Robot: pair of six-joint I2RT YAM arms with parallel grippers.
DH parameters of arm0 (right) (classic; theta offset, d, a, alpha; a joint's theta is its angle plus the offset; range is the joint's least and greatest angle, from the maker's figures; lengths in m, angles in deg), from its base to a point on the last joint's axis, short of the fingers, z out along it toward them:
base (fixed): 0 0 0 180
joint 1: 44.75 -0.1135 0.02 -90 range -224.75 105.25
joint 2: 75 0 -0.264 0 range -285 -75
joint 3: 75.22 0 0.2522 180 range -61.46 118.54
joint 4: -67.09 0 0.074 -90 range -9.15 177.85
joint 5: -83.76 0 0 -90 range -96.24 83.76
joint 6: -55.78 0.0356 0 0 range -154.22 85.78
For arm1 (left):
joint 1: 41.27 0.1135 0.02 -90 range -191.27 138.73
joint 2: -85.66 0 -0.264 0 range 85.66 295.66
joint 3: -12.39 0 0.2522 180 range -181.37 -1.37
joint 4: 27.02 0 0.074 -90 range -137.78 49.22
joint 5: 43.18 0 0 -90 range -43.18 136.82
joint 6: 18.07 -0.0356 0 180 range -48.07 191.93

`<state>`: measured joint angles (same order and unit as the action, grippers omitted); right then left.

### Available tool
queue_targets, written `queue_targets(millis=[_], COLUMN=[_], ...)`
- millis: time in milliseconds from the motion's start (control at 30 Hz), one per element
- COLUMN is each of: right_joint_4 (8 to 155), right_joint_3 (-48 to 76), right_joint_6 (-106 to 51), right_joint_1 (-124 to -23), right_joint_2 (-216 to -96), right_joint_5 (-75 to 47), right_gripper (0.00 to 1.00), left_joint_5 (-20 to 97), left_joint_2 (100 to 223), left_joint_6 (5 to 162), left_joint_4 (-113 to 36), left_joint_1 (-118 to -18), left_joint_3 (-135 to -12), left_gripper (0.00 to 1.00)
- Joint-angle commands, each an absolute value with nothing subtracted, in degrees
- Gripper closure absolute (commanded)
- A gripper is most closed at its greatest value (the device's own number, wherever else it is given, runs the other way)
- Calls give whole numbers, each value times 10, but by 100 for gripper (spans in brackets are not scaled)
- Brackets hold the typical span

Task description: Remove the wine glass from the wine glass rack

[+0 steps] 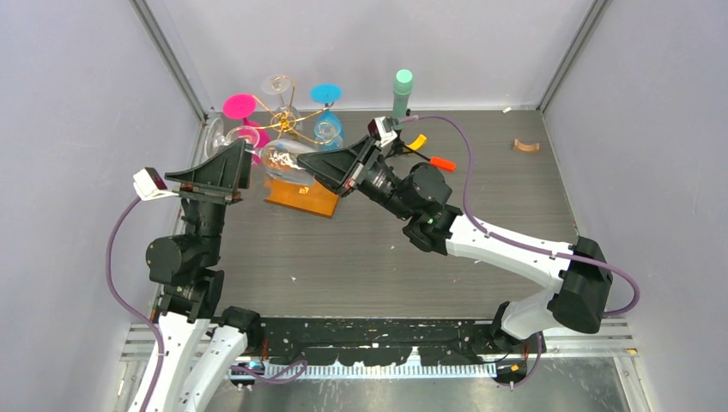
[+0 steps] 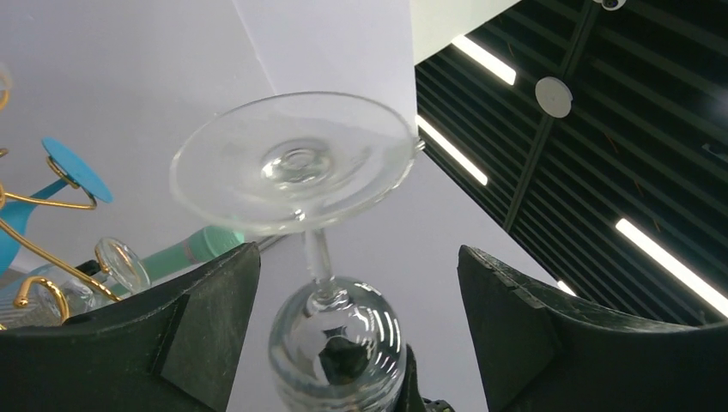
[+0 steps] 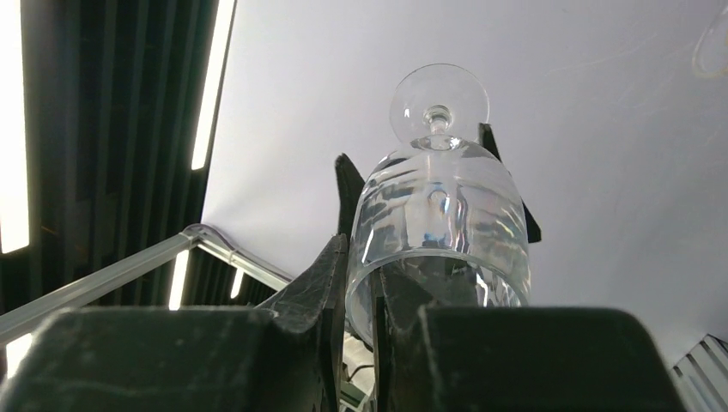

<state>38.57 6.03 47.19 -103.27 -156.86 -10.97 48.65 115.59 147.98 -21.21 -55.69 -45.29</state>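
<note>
The robot's right gripper needs to stand the clear wine glass on the bare table (image 1: 451, 191), just in front of the orange piece.
A clear wine glass (image 1: 288, 159) is tipped on its side between my two grippers, just in front of the gold wire wine glass rack (image 1: 288, 116) and above its wooden base (image 1: 302, 199). My right gripper (image 3: 359, 268) is shut on the wine glass (image 3: 438, 227), pinching its rim wall with one finger inside the bowl and one outside. My left gripper (image 2: 356, 255) is open, its fingers (image 2: 210, 313) wide apart on either side of the wine glass (image 2: 296, 163) stem and bowl, not touching. No rack wire shows around the stem.
The rack holds a pink-footed glass (image 1: 239, 107), a blue one (image 1: 326, 94) and several clear ones. A mint-green cylinder (image 1: 403, 86) stands behind the right gripper (image 1: 305, 163). Orange pieces (image 1: 442, 163) and a brown piece (image 1: 525, 146) lie to the right.
</note>
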Motion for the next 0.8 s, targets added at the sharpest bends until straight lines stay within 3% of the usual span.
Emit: queue_targets(millis=[0, 200, 400, 567, 767], right_joint_4=[290, 293, 356, 460, 611], right_joint_3=[67, 67, 67, 69, 93], right_joint_6=[491, 480, 426, 329, 192], right_joint_1=[-1034, -1034, -1033, -1033, -1032], right_joint_2=[-1558, -1552, -1514, -1447, -1364], right_joint_5=[-87, -76, -73, -34, 35], right_gripper=[100, 100, 100, 100, 99], left_joint_5=[478, 471, 360, 234, 207], left_joint_2=[1147, 1138, 1120, 1114, 1106], left_joint_6=[1471, 1458, 1347, 1232, 1121], left_joint_4=[-229, -260, -234, -259, -362], left_joint_1=[-558, -558, -558, -558, -558], left_joint_3=[-451, -455, -473, -514, -558], left_gripper=[11, 8, 4, 3, 3])
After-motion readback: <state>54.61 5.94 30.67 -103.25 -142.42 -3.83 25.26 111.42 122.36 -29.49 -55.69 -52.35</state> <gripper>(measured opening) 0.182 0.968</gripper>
